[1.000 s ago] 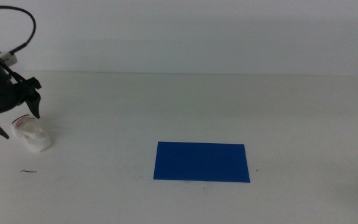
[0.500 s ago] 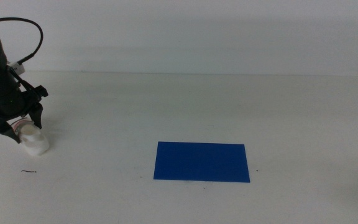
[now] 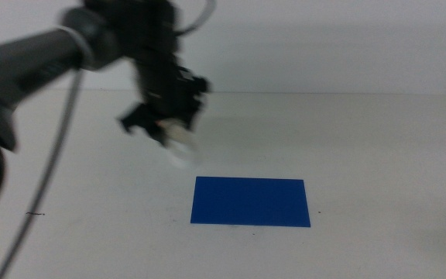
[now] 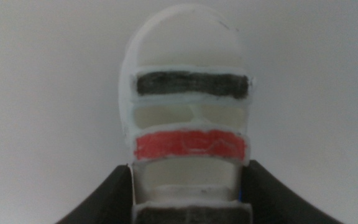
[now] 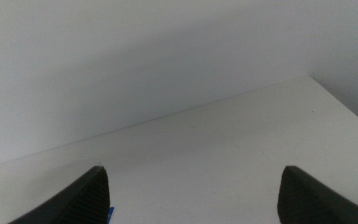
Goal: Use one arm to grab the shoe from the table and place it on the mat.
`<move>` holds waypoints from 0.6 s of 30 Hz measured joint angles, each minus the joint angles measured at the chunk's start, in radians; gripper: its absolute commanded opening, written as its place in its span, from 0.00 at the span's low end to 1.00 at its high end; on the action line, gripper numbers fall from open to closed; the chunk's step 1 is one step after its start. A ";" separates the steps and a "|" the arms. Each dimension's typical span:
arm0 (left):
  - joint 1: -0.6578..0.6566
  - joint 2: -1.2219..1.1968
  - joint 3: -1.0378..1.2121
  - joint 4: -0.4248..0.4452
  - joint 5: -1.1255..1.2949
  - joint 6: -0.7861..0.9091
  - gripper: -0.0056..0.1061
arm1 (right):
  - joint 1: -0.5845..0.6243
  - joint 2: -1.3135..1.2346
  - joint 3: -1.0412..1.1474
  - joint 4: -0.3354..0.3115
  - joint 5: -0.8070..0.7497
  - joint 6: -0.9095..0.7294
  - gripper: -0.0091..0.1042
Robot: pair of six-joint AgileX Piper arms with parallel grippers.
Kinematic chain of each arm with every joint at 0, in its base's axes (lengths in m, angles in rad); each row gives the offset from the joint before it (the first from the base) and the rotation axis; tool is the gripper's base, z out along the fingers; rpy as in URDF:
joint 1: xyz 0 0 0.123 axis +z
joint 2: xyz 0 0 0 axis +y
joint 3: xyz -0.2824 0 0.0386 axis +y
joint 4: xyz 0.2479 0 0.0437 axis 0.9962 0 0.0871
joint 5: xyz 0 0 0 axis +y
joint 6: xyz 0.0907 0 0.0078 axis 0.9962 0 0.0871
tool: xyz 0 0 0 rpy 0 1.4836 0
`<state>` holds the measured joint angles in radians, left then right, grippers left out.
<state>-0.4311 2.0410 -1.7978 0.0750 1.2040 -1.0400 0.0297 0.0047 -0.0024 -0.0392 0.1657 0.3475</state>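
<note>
Next, my left gripper releases the shoe near the middle of the blue mat [image 3: 244, 197], in line with the mat's long edges.
My left gripper [image 3: 165, 124] is shut on the shoe [image 3: 181, 146], a small white sneaker, and holds it in the air just beyond the far left corner of the deep blue mat [image 3: 252, 201]. The thick dark arm [image 3: 45, 58] reaches in from the left, blurred by motion. In the left wrist view the shoe [image 4: 188, 118] sits between the two dark jaws, its dark and red straps showing. My right gripper [image 5: 194, 186] is open and empty; it does not show in the middle view.
The white table [image 3: 362, 139] spreads around the mat. A small dark mark [image 3: 36, 213] lies near the front left. A pale wall stands behind the table's far edge.
The left gripper closed on the shoe at the far left, lifted it and carried it right to near the mat's far left corner. The mat has not moved.
</note>
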 measured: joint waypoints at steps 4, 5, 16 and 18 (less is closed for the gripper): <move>-0.163 0.017 -0.004 0.000 0.007 -0.176 0.03 | 0.000 0.000 0.000 0.000 0.000 0.000 0.78; -0.194 0.021 -0.004 0.002 0.009 -0.205 0.03 | 0.000 0.000 0.000 0.000 0.000 0.000 0.78; -0.267 0.038 -0.004 -0.005 0.014 -0.260 0.03 | 0.000 0.000 0.000 0.000 0.000 0.000 0.78; -0.267 0.038 -0.004 -0.008 0.014 -0.260 0.03 | 0.000 0.000 0.000 0.000 0.000 0.000 0.78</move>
<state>-0.6986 2.0786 -1.8020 0.0670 1.2184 -1.3005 0.0297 0.0047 -0.0024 -0.0392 0.1657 0.3475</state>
